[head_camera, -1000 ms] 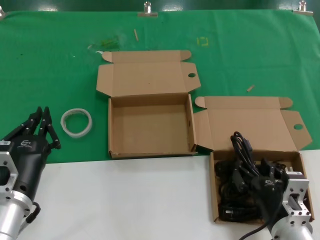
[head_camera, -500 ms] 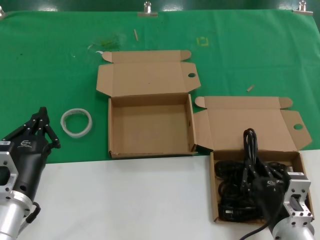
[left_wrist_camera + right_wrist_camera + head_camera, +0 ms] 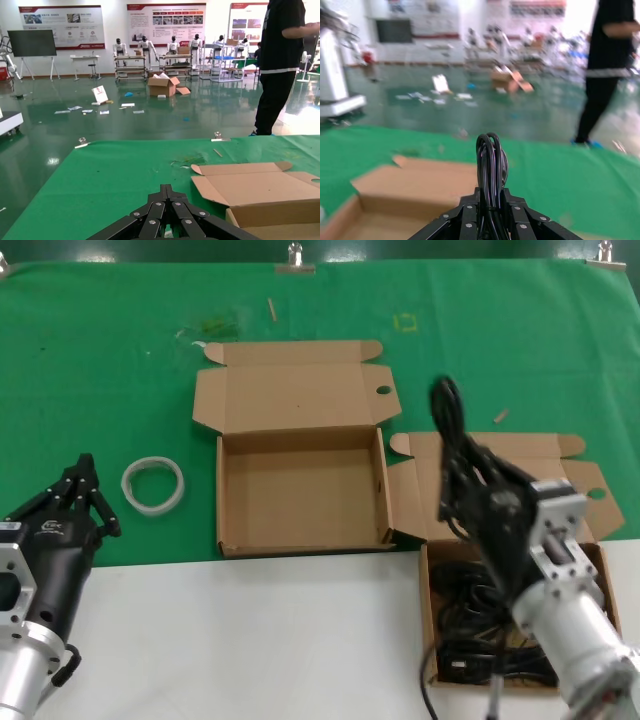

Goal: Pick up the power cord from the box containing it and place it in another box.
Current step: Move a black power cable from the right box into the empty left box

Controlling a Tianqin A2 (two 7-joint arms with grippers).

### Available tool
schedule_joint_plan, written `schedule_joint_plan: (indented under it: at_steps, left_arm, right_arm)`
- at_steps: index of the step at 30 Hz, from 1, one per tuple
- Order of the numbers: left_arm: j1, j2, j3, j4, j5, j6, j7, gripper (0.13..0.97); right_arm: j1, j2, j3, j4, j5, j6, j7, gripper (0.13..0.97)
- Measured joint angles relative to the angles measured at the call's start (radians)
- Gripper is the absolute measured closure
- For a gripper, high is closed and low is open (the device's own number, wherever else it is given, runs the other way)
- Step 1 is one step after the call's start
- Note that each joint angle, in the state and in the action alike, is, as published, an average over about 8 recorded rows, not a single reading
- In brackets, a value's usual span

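Next, my right gripper lets go of the power cord inside the empty box point(image 3: 283, 476) point(image 3: 387, 231), toward the side facing the white tape ring.
My right gripper point(image 3: 462, 468) is shut on the power cord point(image 3: 446, 405), a narrow black hank that sticks out past the fingertips. It holds the cord in the air over the back flap of the right box point(image 3: 432, 640), which contains a heap of black cords point(image 3: 470, 615). The open empty box point(image 3: 300, 492) lies to the left of it. In the right wrist view the cord point(image 3: 490, 160) stands up between the closed fingers point(image 3: 490, 195), with the empty box point(image 3: 415, 195) below. My left gripper point(image 3: 85, 480) is parked at the left, shut and empty, and also shows in its wrist view point(image 3: 166, 190).
A white tape ring point(image 3: 153, 485) lies on the green cloth point(image 3: 100, 370) between my left gripper and the empty box. The front of the table is white point(image 3: 250, 640). The empty box's lid point(image 3: 260, 187) stands open at the back. A person point(image 3: 280, 65) stands beyond the table.
My right gripper has risen out of the right box with the cord and moved back and left, towards the empty box. The left arm has stayed still.
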Motion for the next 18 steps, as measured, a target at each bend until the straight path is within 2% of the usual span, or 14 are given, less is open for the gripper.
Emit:
schedule_joint_plan:
  at_steps: [6, 12, 18]
  left_arm:
    - [0.0, 0.0, 0.0, 0.0, 0.0, 0.0, 0.0, 0.957]
    - [0.0, 0.0, 0.0, 0.0, 0.0, 0.0, 0.0, 0.957]
    - [0.0, 0.0, 0.0, 0.0, 0.0, 0.0, 0.0, 0.957]
  right_arm:
    - [0.174, -0.031, -0.12, -0.09, 0.032, -0.058, -0.048, 0.881]
    - [0.352, -0.122, -0.239, -0.33, 0.044, -0.178, -0.024, 0.881]
    - [0.44, -0.215, -0.266, -0.572, 0.002, -0.294, 0.038, 0.881]
